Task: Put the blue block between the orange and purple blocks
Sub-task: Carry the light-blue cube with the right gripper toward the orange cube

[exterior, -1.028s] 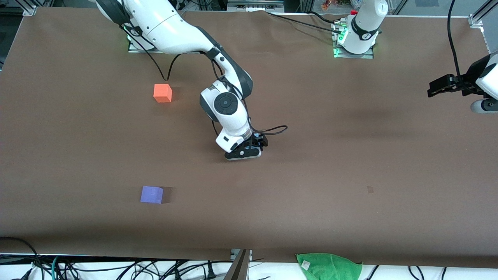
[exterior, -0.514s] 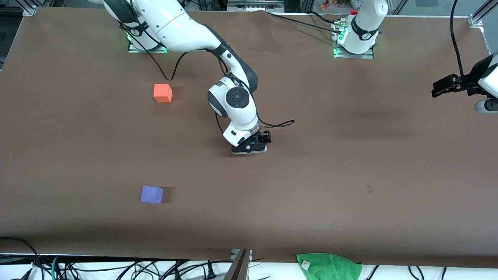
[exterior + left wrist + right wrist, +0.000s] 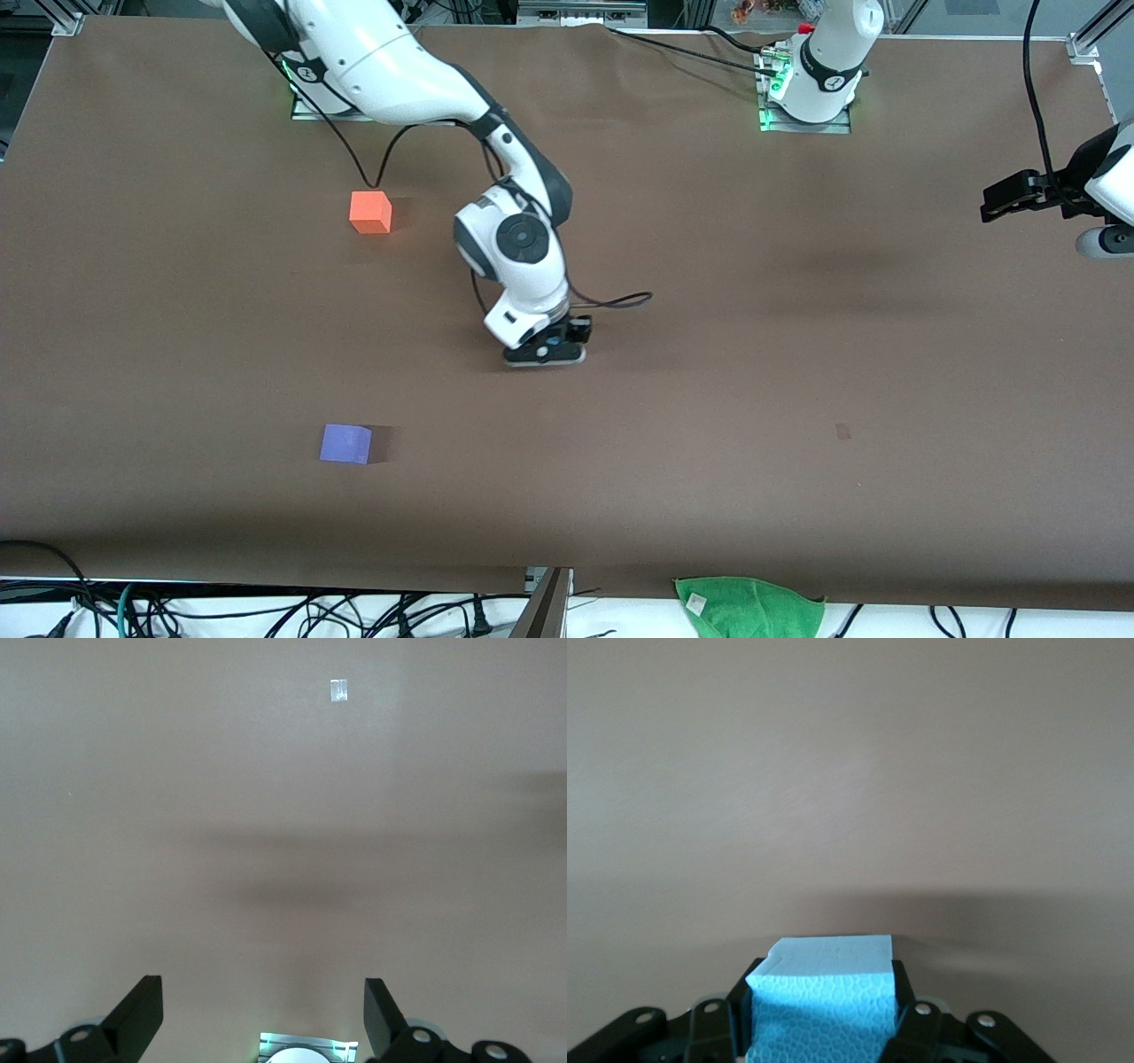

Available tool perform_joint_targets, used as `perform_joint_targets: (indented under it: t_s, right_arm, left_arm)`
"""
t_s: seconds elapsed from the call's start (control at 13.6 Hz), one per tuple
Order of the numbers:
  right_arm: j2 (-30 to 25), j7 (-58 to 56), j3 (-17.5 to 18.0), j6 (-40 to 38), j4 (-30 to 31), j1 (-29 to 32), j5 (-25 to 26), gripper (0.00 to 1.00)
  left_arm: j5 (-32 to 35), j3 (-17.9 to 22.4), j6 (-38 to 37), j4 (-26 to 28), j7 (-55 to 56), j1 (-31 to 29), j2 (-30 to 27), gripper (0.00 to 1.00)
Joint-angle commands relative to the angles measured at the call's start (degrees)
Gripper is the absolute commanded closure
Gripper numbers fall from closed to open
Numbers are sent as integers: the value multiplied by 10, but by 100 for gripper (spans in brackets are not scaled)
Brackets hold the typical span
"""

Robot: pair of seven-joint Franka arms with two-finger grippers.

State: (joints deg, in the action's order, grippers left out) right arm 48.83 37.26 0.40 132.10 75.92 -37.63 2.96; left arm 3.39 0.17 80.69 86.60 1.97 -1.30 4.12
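I should set the blue block, now low over the table's middle, on the bare table midway (image 3: 366,325) between the orange and purple blocks with my right gripper.
My right gripper (image 3: 545,354) hangs low over the middle of the table. In the right wrist view it (image 3: 824,981) is shut on the sky-blue block (image 3: 824,992); the hand hides that block in the front view. The orange block (image 3: 370,213) sits toward the right arm's end, near that arm's base. The purple block (image 3: 345,443) sits nearer to the front camera than the orange one, with bare table between them. My left gripper (image 3: 1001,199) waits at the left arm's end of the table, and the left wrist view shows it (image 3: 260,997) open and empty.
A green cloth (image 3: 749,602) lies off the table's front edge, among cables. A small pale mark (image 3: 842,431) is on the brown table cover (image 3: 709,399); it also shows in the left wrist view (image 3: 337,691).
My right gripper, open before, shifted slightly, came down a little and closed on the blue block. The left gripper shifted slightly. The orange and purple blocks have not moved.
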Motion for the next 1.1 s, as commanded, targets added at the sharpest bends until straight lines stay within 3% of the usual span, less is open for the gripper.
perform_joint_targets:
  t_s: [0.0,0.15,0.37,0.59,1.03]
  right_arm:
    - [-58,-101,10,-80,14,56,-33,78]
    - [-92,-170,7,-131,36,90,-42,78]
    - [-154,-279,7,-130,139,175,-43,76]
    - [-172,-292,6,-120,188,225,-45,75]
    - [-197,-248,6,46,332,244,-49,75]
  left_arm:
    - [11,-2,-2,-10,-7,-4,3,0]
    - [10,-3,-2,-10,-6,-4,3,0]
    - [8,-3,-2,-10,-7,-5,3,0]
    - [7,-3,-1,-11,-7,-3,3,0]
    - [6,-5,-2,-32,-6,2,14,0]
